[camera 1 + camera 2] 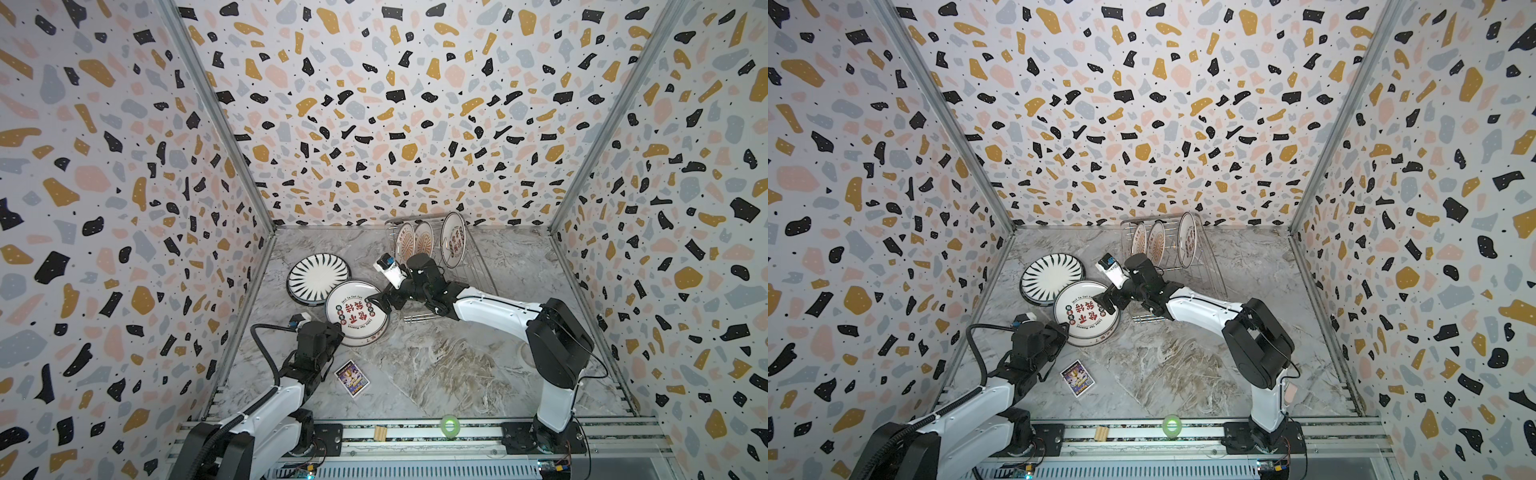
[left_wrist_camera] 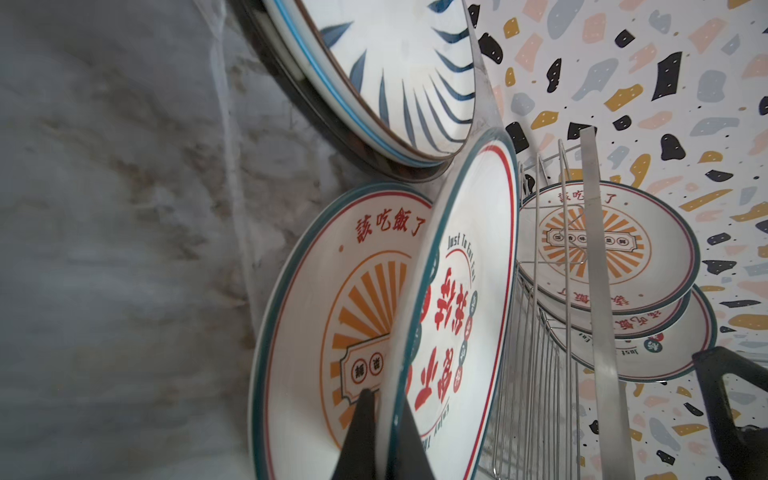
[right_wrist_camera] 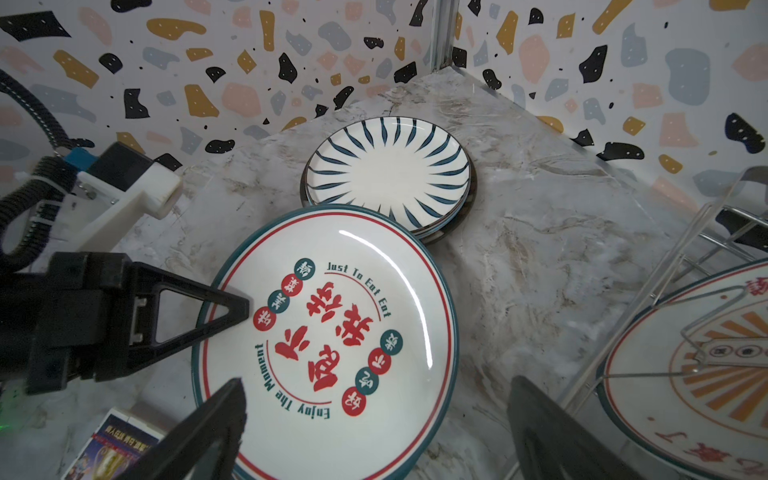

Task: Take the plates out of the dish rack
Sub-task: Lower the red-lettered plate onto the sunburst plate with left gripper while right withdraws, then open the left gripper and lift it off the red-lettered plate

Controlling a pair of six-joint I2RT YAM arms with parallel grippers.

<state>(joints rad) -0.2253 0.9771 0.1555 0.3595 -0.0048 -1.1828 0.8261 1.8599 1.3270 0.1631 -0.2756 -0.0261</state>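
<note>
Next, my left gripper releases the red-character plate, now tilted up over the sunburst plate, so that it lies flat on top of the sunburst plate (image 1: 354, 317) (image 2: 376, 364), beside the striped plate.
The dish rack (image 1: 478, 266) (image 1: 1209, 266) stands at the back with three plates upright in it (image 1: 453, 239) (image 1: 1187, 239); two show orange sunbursts (image 1: 424, 240). A striped plate (image 1: 318, 276) (image 3: 388, 170) lies on the table atop a dark-rimmed one. Beside it, the red-character plate (image 1: 355, 309) (image 3: 332, 332) rests over a sunburst plate (image 2: 332, 291). My left gripper (image 2: 384, 419) (image 1: 337, 332) is shut on the red-character plate's near rim, which is tilted up off the plate below. My right gripper (image 3: 374, 415) (image 1: 380, 303) hangs open over that plate's far edge, holding nothing.
A purple card (image 1: 352, 378) lies just in front of the plates. A green tape roll (image 1: 449, 424) and a small wooden block (image 1: 380, 432) sit on the front rail. Patterned walls close in the left, back and right.
</note>
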